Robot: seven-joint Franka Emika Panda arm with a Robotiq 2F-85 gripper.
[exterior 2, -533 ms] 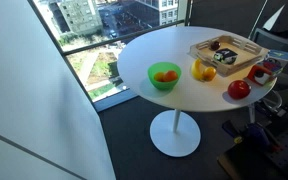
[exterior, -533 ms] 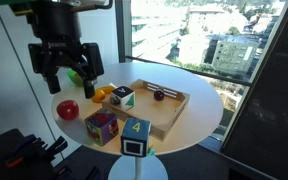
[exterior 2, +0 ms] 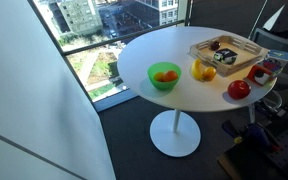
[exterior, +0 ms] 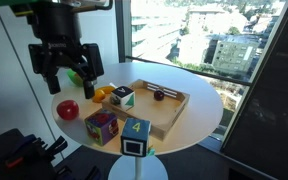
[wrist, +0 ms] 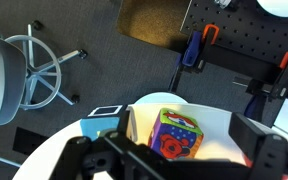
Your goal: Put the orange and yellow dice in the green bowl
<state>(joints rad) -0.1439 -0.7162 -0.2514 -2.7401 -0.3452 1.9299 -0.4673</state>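
Note:
My gripper needs to next move down to the dice's opposite sides [exterior: 102,124] [wrist: 175,137] and close there, next to the blue-and-yellow cube on the round white table.
The purple, multicoloured dice [exterior: 102,126] stands on the round white table [exterior: 199,100] near its front edge, beside the blue-and-yellow cube marked "4" [exterior: 135,128]. In the wrist view the dice [wrist: 176,133] lies below, between my open fingers. My gripper [exterior: 62,62] hangs open and empty above the table's left side, well above the dice. The green bowl [exterior: 80,75] shows partly behind the fingers. In an exterior view the bowl [exterior 2: 165,76] holds an orange item. The gripper is not seen in that view.
A wooden tray [exterior: 171,112] holds a white, green and black cube [exterior: 122,96] and a dark fruit [exterior: 158,96]. A red apple [exterior: 68,108] and an orange fruit [exterior: 102,94] lie near the bowl. A window wall is behind the table.

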